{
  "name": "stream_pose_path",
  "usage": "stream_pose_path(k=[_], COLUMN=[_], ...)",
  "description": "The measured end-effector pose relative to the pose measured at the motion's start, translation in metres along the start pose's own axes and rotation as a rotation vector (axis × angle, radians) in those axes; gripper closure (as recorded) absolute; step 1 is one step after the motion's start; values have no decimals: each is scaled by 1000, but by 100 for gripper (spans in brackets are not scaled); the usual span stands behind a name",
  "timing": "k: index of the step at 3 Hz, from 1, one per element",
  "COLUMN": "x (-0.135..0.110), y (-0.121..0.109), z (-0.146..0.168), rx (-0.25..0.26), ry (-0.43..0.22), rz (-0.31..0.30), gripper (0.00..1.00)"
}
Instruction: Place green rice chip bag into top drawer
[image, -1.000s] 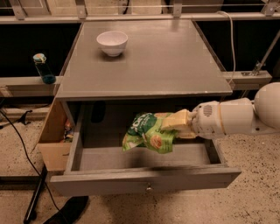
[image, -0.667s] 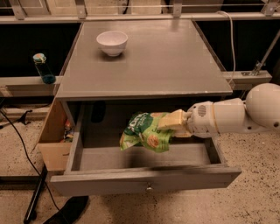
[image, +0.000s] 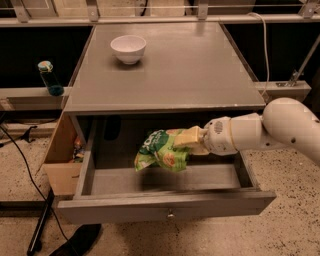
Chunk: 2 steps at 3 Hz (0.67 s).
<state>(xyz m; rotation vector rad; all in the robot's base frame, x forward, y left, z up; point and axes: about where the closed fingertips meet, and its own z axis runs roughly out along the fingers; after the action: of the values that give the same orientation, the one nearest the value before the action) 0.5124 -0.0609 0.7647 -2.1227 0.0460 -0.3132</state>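
Note:
Next, I let go of the green rice chip bag on the top drawer's bottom, toward the drawer's side (image: 150, 161) by the cardboard box.
The green rice chip bag (image: 161, 150) is crinkly bright green with tan rice-cake pictures. It hangs over the inside of the open top drawer (image: 165, 212), a little above its floor and toward the back middle. My gripper (image: 187, 139) reaches in from the right on a white arm. Its tan fingers (image: 186, 136) are shut on the right edge of the bag. The drawer is pulled out from under the grey table top, with a small metal knob (image: 171, 215) on its flat front.
A white bowl (image: 128, 48) stands on the grey table top (image: 200, 70) at the back left. A tan cardboard box (image: 62, 160) sits left of the drawer. A blue bottle (image: 49, 78) stands on a ledge at the far left. Black cables and a stand leg lie on the floor at left.
My gripper and the bag have moved slightly to the left and a little lower inside the drawer. The drawer and bowl have not moved.

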Motion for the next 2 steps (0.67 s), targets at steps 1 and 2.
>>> stream_pose_path(k=[1, 2], x=[7, 11], y=[9, 20], z=[17, 39], rx=[-15, -30], ry=[-7, -22], rz=[-16, -38], gripper=[100, 100])
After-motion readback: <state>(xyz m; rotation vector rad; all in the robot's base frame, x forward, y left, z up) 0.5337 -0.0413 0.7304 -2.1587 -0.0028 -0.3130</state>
